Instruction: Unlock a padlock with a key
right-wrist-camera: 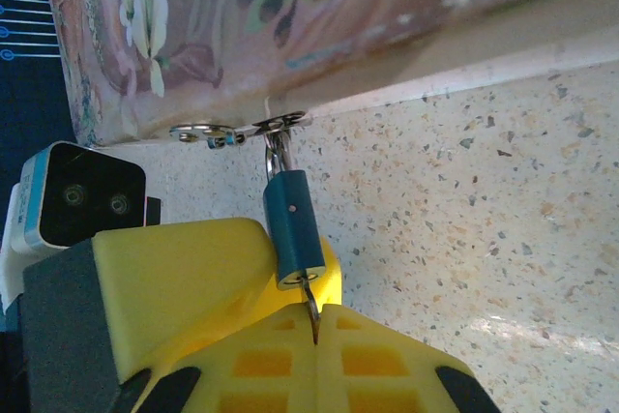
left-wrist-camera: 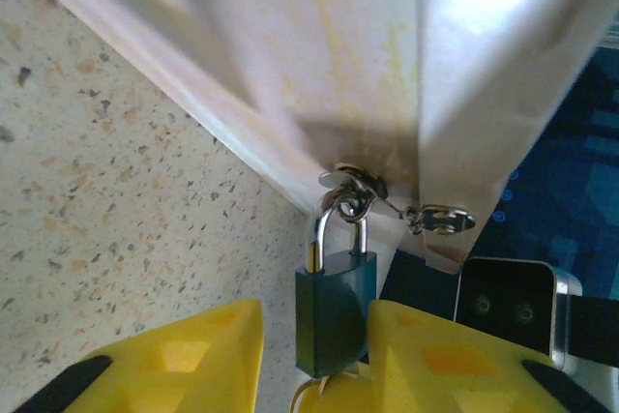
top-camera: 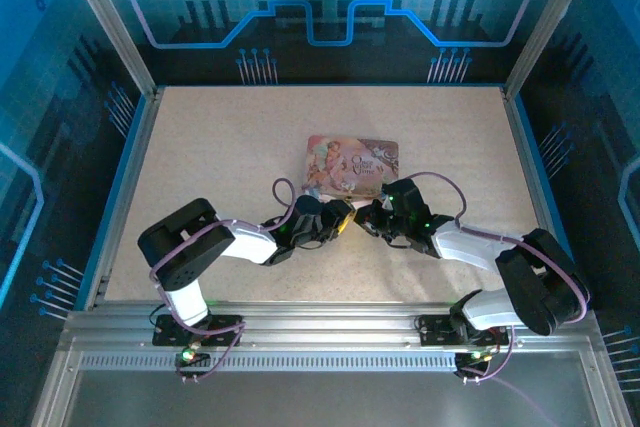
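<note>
Next, my left gripper closes firmly on the padlock, which hangs loose in it while it is open, before my right gripper takes the key point(right-wrist-camera: 309, 295) from another side.
The dark teal padlock point(left-wrist-camera: 334, 309) hangs by its silver shackle from the metal clasp point(left-wrist-camera: 360, 184) of the pink tin point(top-camera: 352, 165). My left gripper point(left-wrist-camera: 314, 336) is open around it. The padlock rests against the right-hand yellow finger point(left-wrist-camera: 455, 360), and a strip of table shows between it and the other finger point(left-wrist-camera: 184, 360). In the right wrist view, the thin grey key point(right-wrist-camera: 310, 305) points up into the keyhole in the bottom of the padlock point(right-wrist-camera: 293, 227). My right gripper point(right-wrist-camera: 317, 321) is shut on the key. Both grippers meet just in front of the tin point(top-camera: 355, 219).
The speckled table point(top-camera: 230, 157) stretches out left, right and behind the tin. Blue enclosure walls point(top-camera: 110, 187) ring the table. The tin's front edge point(right-wrist-camera: 406, 55) lies directly above the padlock. The left wrist camera housing point(right-wrist-camera: 82, 195) sits close beside my right fingers.
</note>
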Action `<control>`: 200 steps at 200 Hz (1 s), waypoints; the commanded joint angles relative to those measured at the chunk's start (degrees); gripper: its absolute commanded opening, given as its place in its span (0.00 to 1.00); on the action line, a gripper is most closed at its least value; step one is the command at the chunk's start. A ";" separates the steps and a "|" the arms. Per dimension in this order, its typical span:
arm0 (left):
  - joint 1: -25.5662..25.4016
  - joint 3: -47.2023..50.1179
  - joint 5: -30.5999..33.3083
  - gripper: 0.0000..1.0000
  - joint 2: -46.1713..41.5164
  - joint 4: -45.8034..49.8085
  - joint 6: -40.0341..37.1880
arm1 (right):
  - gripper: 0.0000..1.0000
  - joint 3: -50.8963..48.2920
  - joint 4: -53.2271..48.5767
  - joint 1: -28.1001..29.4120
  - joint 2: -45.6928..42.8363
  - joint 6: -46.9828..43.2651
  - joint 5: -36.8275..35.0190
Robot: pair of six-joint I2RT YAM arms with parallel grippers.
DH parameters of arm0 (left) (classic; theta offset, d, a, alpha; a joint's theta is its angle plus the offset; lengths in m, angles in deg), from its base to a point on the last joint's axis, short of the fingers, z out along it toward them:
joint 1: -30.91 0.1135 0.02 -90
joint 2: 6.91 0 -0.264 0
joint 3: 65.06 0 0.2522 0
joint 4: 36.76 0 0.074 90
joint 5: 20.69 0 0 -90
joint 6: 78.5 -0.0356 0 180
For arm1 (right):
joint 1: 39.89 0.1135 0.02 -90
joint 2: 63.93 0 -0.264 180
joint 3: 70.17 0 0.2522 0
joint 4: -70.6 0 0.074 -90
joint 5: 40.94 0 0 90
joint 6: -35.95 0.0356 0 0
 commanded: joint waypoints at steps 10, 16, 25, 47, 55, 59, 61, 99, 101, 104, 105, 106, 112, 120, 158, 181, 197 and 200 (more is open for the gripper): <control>-0.37 -0.86 2.84 0.32 1.07 -2.55 1.43 | 0.01 1.05 0.31 1.14 0.24 1.67 0.44; -0.44 -0.90 2.93 0.30 1.15 -2.62 1.52 | 0.01 1.04 0.37 1.16 0.27 1.79 0.50; -0.37 -0.98 2.98 0.28 1.18 -2.78 1.46 | 0.02 1.05 0.50 1.21 0.25 1.97 0.50; -0.31 -0.81 3.29 0.22 1.25 -3.54 1.74 | 0.03 1.05 0.65 1.22 0.08 2.33 0.67; -0.38 -0.73 3.44 0.21 1.25 -3.80 1.83 | 0.03 0.97 0.65 1.24 -0.06 2.33 0.70; -0.36 -0.66 3.53 0.20 1.18 -3.79 1.80 | 0.03 0.96 0.65 1.23 -0.17 2.39 0.72; -0.34 -0.69 3.54 0.19 1.12 -3.82 1.74 | 0.04 0.96 0.65 1.23 -0.23 2.41 0.75; -0.37 -0.64 3.89 0.12 0.64 -3.75 1.40 | 0.13 0.19 -0.03 1.22 -1.42 1.95 0.69; -0.36 -0.64 3.89 0.12 0.57 -3.74 1.29 | 0.14 0.13 -0.05 1.23 -1.53 1.90 0.70; -0.41 -0.64 3.91 0.11 0.50 -3.74 1.22 | 0.15 -0.04 -0.31 1.21 -1.69 1.81 0.62; -0.40 -0.64 3.90 0.11 0.48 -3.74 1.24 | 0.15 -0.07 -0.36 1.22 -1.77 1.76 0.57; -0.35 -0.64 3.90 0.11 0.47 -3.70 1.25 | 0.16 -0.08 -0.38 1.23 -1.86 1.69 0.46; -0.39 -0.62 4.04 0.10 0.30 -3.63 1.10 | 0.18 -0.33 -0.94 1.15 -2.25 1.41 0.26; -0.44 -0.55 4.07 0.10 0.13 -3.45 1.08 | 0.22 -0.63 -1.80 1.10 -3.06 0.78 -0.13; -0.34 -0.42 4.35 0.09 -0.76 -2.70 0.80 | 0.37 -1.76 -8.71 0.05 -7.64 -3.69 -2.61; -0.35 -0.38 4.41 0.09 -1.11 -2.46 0.56 | 0.45 -2.11 -12.26 -1.79 -11.30 -8.30 -3.08; -0.31 -0.24 4.41 0.10 -1.38 -2.43 0.50 | 0.52 -1.18 -14.50 -3.25 -14.49 -13.26 -3.07; -0.30 -0.20 4.39 0.10 -1.43 -2.42 0.50 | 0.54 -0.91 -15.13 -3.52 -15.25 -14.41 -3.20</control>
